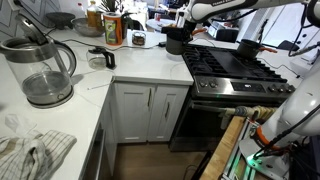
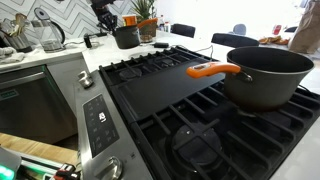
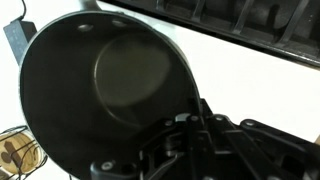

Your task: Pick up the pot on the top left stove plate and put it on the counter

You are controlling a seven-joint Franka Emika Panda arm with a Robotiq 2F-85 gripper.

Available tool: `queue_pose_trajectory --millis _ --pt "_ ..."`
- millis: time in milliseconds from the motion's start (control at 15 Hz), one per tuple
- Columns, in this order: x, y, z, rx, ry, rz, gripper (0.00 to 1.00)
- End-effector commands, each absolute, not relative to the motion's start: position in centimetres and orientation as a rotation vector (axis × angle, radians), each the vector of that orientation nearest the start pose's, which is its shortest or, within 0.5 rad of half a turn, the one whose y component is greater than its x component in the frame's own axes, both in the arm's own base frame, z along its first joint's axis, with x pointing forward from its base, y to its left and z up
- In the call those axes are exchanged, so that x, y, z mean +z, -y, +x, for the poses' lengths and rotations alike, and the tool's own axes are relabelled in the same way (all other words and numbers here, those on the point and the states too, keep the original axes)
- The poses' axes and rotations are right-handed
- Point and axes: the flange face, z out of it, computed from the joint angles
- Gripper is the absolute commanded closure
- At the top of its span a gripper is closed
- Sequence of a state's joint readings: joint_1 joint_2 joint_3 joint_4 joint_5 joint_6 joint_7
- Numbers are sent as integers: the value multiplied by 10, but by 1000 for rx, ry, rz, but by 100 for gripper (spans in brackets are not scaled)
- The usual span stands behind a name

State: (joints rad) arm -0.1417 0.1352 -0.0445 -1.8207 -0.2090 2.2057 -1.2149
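Next, the gripper releases the pot, now beside the stove's far corner, on the white counter point(image 1: 142, 63) in front of the glass jar, beyond the stove.
The pot point(image 1: 176, 42) is small, dark and round. It shows against the white counter point(image 1: 140, 65) just beside the stove's far corner, and it also shows in an exterior view point(image 2: 126, 37). In the wrist view its empty inside point(image 3: 100, 85) fills the left of the frame. My gripper point(image 1: 181, 28) holds the pot's rim from above, also visible in an exterior view point(image 2: 110, 22). In the wrist view the fingers point(image 3: 190, 118) sit closed on the near rim. I cannot tell whether the pot's base touches the counter.
A large grey pot with an orange handle point(image 2: 265, 75) sits on the stove point(image 1: 235, 68). A glass kettle point(image 1: 40, 68) and a cloth point(image 1: 30, 152) are on the near counter. Bottles and a plant point(image 1: 110, 25) stand behind the pot. Chairs are beyond the stove.
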Motion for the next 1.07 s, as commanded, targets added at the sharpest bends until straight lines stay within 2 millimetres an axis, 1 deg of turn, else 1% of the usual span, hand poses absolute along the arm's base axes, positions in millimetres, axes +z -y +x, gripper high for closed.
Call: queue_pose_trajectory --millis 0,133,333,400,467,533,733,867,1000 --pt "489 119 608 -123 1855 -2902 96" --pt "490 121 605 -122 1856 -2902 96" --pt "490 122 604 -121 1857 -2901 96" --pt "490 122 604 -121 1858 -2901 99" --pt "488 112 607 -116 1889 -2873 99" --pt "486 98 613 -126 1941 -2830 99" --pt "469 47 631 -127 2137 -2646 99" --pt "462 13 640 -123 2277 -2530 99" --pt "462 -13 647 -119 2401 -2429 99"
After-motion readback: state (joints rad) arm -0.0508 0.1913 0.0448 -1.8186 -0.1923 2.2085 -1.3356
